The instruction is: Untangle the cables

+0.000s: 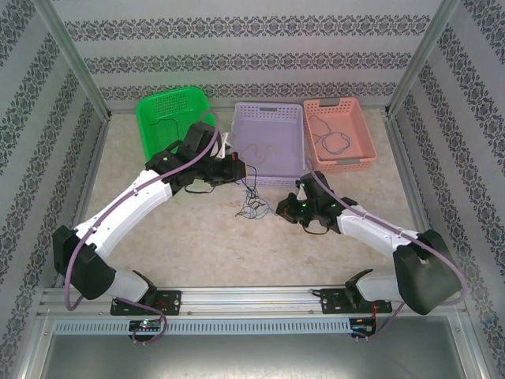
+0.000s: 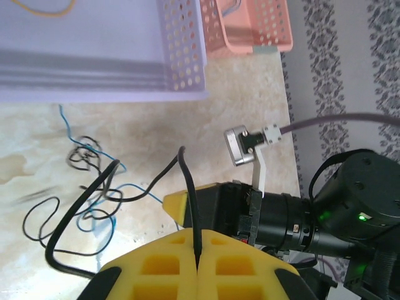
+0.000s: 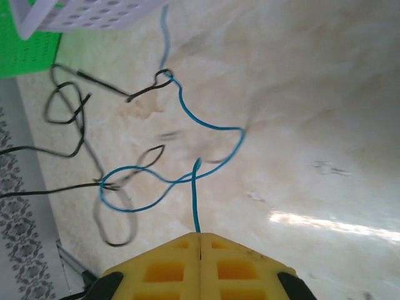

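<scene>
Next, I let go of the blue cable with my right gripper on the table (image 1: 305,231), in front of the gap between purple and pink baskets.
A small tangle of thin black and blue cables (image 1: 252,207) lies on the table between both grippers, in front of the purple basket. My left gripper (image 2: 198,242) is shut on a black cable (image 2: 187,181) that rises from its yellow pads and loops left toward the tangle. My right gripper (image 3: 199,236) is shut on the end of a blue cable (image 3: 212,127), which curls through black loops (image 3: 69,103). From above, the left gripper (image 1: 241,167) sits just above the tangle and the right gripper (image 1: 282,209) just to its right.
Three baskets stand at the back: green (image 1: 150,106), purple (image 1: 268,108) and pink (image 1: 339,103). A blue-grey cable (image 1: 335,140) lies in the pink one and a fine wire in the purple one. Patterned walls close in both sides.
</scene>
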